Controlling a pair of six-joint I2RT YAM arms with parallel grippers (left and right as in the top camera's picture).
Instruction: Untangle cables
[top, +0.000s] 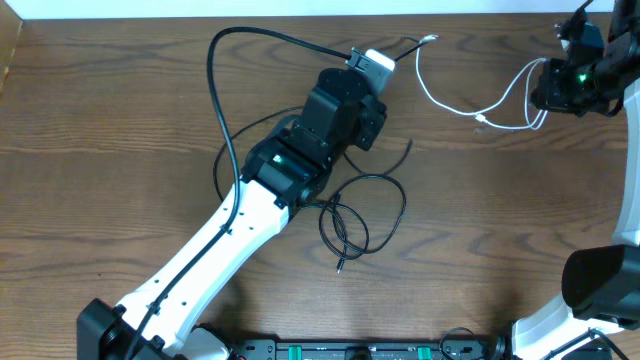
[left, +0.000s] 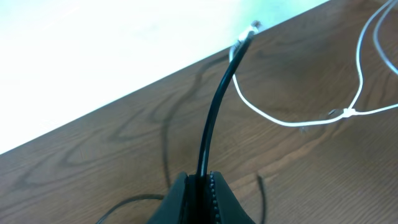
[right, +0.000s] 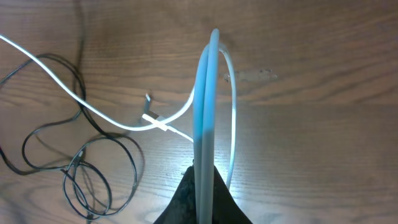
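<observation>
Next, I let go of the white cable, now held above the table, with my right gripper on the bare wood (top: 615, 167) beside that gripper's own arm, clear of the black cable.
A thin black cable (top: 385, 205) lies in loose loops on the wood table right of centre. My left gripper (left: 202, 186) is shut on one strand of black cable (left: 214, 106), which runs up to a small plug end (left: 244, 37) near the far edge. The white cable (top: 470, 108) loops across the far right of the table, with its plug (top: 430, 39) near the back edge. My right gripper (right: 205, 186) is shut on a doubled loop of the white cable (right: 205, 99) and holds it above the table. In the overhead view it sits at the far right (top: 548, 92).
The left arm (top: 250, 210) stretches diagonally from the front left to the table's middle, with its own thick black wire (top: 222, 80) arching above it. The table's back edge (left: 155, 78) is close behind the left gripper. The right arm's base (top: 600, 280) stands at the front right.
</observation>
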